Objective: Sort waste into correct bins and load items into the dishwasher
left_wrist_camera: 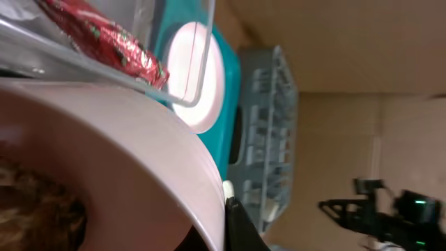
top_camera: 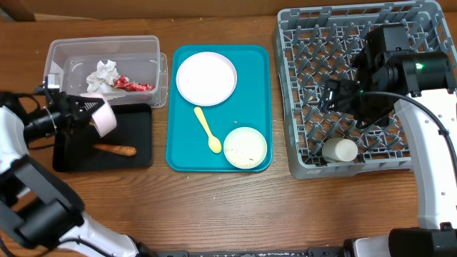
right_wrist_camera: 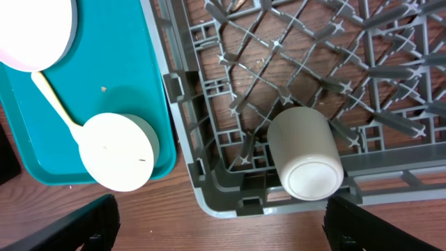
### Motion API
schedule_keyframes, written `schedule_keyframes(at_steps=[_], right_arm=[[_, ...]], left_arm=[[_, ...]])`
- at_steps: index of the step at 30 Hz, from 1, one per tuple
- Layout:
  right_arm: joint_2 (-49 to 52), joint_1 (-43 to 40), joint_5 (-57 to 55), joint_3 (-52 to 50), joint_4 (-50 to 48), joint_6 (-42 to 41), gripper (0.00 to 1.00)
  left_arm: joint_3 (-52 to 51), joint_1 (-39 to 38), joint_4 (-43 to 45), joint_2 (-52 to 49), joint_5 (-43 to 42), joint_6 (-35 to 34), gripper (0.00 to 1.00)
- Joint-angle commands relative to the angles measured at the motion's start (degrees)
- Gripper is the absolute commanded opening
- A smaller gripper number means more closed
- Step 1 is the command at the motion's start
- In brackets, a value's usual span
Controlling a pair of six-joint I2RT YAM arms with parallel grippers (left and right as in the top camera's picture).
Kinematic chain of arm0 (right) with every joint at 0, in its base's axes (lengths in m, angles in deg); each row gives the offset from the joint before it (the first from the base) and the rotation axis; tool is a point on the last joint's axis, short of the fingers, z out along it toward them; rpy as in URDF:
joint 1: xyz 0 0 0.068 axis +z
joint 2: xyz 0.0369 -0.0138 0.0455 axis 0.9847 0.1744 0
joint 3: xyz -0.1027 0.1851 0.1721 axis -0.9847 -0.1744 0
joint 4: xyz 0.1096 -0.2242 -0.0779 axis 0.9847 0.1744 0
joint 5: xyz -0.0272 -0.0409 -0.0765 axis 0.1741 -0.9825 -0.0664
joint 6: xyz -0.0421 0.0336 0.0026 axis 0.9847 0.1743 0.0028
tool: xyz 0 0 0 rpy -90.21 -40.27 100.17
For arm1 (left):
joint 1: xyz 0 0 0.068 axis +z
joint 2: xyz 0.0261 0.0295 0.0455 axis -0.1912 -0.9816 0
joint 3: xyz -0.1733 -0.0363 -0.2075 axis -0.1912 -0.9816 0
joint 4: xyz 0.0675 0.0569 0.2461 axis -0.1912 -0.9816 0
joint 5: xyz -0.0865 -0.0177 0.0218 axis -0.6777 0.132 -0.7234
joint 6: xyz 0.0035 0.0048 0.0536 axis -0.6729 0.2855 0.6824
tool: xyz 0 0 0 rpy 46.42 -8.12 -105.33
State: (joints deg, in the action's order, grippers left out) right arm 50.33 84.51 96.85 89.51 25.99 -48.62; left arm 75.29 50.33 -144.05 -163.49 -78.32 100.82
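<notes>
I need to use my left gripper to set the small white bowl, now tilted over the black tray, on the teal tray (top_camera: 189,143), between the yellow spoon and the black tray.
My left gripper (top_camera: 84,108) is shut on the rim of a small white bowl (top_camera: 106,119) and holds it tilted over the black tray (top_camera: 139,135). In the left wrist view the bowl (left_wrist_camera: 125,153) holds a brown food lump (left_wrist_camera: 35,216). A carrot stick (top_camera: 114,150) lies on the black tray. The clear tub (top_camera: 64,53) holds a crumpled napkin (top_camera: 103,71) and a red wrapper (top_camera: 133,86). My right gripper (top_camera: 332,96) is open and empty above the grey dish rack (top_camera: 300,43), where a white cup (top_camera: 339,150) lies on its side.
The teal tray (top_camera: 182,143) holds a white plate (top_camera: 206,78), a yellow spoon (top_camera: 208,130) and a second small bowl (top_camera: 245,148) with rice grains. In the right wrist view the cup (right_wrist_camera: 306,153) lies in the rack's near corner.
</notes>
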Motion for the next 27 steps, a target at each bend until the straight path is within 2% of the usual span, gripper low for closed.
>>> schedule_keyframes(at_steps=[1,6,11,16,21,24,25,27], right_arm=[[-0.6,0.3,-0.5,0.2,0.2,0.2,0.96],[-0.6,0.3,-0.5,0.2,0.6,0.2,0.96],[-0.6,0.3,-0.5,0.2,0.6,0.2,0.96],[-0.6,0.3,-0.5,0.2,0.6,0.2,0.96],[-0.6,0.3,-0.5,0.2,0.1,0.2,0.96],[-0.6,0.3,-0.5,0.2,-0.1,0.2,0.96],[-0.6,0.3,-0.5,0.2,-0.1,0.2,0.96],[-0.6,0.3,-0.5,0.2,0.0,0.2,0.96]], left_arm=[[-0.7,1.3,-0.3,-7.3,-15.2,5.4,0.04],[-0.7,1.2,-5.4,-12.4,-20.7,6.2,0.04],[-0.7,1.3,-11.8,-10.6,-21.0,13.8,0.04],[-0.5,1.0,-17.1,-4.7,-19.1,23.2,0.04],[1.6,-3.8,-16.7,7.0,-11.5,26.8,0.04],[1.9,-13.6,-12.8,14.8,-1.4,23.4,0.04],[1.9,-17.9,-9.9,16.4,3.7,19.0,0.04],[1.9,-28.0,-2.9,17.8,22.5,4.3,0.04]])
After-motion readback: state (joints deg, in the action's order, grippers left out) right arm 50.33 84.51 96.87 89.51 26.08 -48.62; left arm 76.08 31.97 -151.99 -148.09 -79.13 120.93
